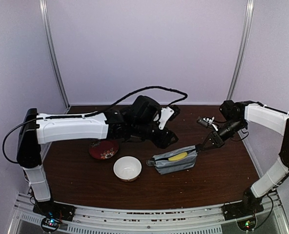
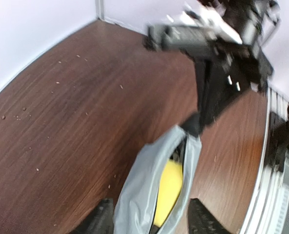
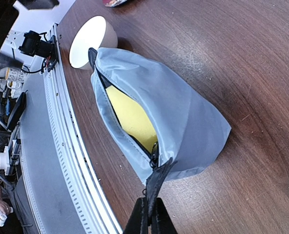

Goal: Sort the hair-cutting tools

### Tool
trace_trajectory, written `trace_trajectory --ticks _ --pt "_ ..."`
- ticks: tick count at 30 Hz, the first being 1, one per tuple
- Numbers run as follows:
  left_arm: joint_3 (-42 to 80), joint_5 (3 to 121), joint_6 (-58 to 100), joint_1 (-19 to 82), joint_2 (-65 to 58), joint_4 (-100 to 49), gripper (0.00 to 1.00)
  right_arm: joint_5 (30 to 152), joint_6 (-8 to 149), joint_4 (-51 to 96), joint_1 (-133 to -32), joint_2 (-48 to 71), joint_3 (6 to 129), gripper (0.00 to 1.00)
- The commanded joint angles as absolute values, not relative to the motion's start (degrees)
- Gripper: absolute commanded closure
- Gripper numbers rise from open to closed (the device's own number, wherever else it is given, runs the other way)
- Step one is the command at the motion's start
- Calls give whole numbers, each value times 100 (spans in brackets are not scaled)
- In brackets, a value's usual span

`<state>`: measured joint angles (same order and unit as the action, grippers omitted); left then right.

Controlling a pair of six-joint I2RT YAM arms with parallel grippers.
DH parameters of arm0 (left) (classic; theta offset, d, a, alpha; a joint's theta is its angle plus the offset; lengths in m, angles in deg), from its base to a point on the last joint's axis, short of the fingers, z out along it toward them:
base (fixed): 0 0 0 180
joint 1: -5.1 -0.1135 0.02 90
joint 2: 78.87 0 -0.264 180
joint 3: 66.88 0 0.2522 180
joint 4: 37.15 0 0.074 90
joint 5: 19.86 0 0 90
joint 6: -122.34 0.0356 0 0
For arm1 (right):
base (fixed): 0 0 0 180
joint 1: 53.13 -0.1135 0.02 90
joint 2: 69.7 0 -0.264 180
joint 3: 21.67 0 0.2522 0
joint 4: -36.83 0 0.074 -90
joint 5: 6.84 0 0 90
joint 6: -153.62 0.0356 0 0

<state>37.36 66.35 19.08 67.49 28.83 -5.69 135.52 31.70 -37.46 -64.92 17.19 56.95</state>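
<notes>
The robot's right gripper holds just the tip of the black tab, so it should open and grasp the pouch's end (image 3: 163,170) deeper before the left gripper pulls the zip.
None of the hair-cutting tools show in any view. A grey zip pouch (image 1: 176,160) lies on the table with its zip open and a yellow object inside. My right gripper (image 3: 149,214) is shut on the black tab (image 3: 156,183) at the pouch's (image 3: 183,112) right end. My left gripper (image 2: 152,222) hangs open over the other end of the pouch (image 2: 139,185), one finger on each side of it and nothing pinched. In the top view the left gripper (image 1: 166,139) sits just behind the pouch and the right gripper (image 1: 203,145) at its right corner.
A white bowl (image 1: 127,168) stands left of the pouch near the front, also seen as the bowl (image 3: 88,41) in the right wrist view. A red patterned plate (image 1: 104,149) lies behind it, under the left arm. The metal rail (image 3: 71,146) runs along the table's near edge.
</notes>
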Motion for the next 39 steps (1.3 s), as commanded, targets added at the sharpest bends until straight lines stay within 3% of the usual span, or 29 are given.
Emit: trace_trajectory --ticks 1,7,10,13,16,17,18,19,23,29,30,31,32,33,35,39 --pt "3372 6995 703 6704 3109 -2107 55 13883 2927 -3836 -6534 1622 5735 100" --pt "3573 6073 -675 6388 3859 -3191 57 13692 3065 -3694 -6543 1647 5638 100" --pt "3542 6300 -348 6370 3762 -3361 60 13443 3208 -3541 -6544 1657 5604 100" --pt "3938 6873 405 6514 3557 -2556 50 13123 3379 -3351 -6542 1542 5585 100" --pt "4264 7888 1483 6858 3226 -1842 36 12697 3526 -3132 -6543 1305 5581 92" --pt "4453 8071 1898 6996 3134 -1583 24 12529 3553 -3098 -6543 1222 5582 89" --pt "4679 8217 2282 7121 3069 -1273 6 12370 3573 -3074 -6541 1144 5599 86" --pt "4892 8404 2615 7254 3006 -1023 3 12191 3574 -3070 -6541 1057 5627 82" --pt "5174 9236 3079 7453 2722 -616 2 11508 3533 -3101 -6537 617 5833 69" --pt "5514 10049 3809 7453 2683 -311 2 10584 3460 -3369 -6543 8 6579 61" --pt "5531 9983 3952 7453 2603 -372 2 10267 3522 -3316 -6536 -91 6712 58" --pt "5522 9853 4092 7453 2491 -480 2 9895 3644 -3153 -6536 -191 6795 49" --pt "5464 9746 4141 7453 2369 -657 2 9401 3798 -2805 -6535 -304 6831 17" --pt "5373 9660 4175 7453 2215 -921 2 8978 3946 -2495 -6528 -437 6807 2" --pt "5165 9573 4256 7453 1962 -1515 2 8608 4143 -1884 -6477 -697 6626 0" --pt "5310 9993 4565 7445 1855 -2243 2 9020 4298 -1265 -6447 -1055 6151 0"
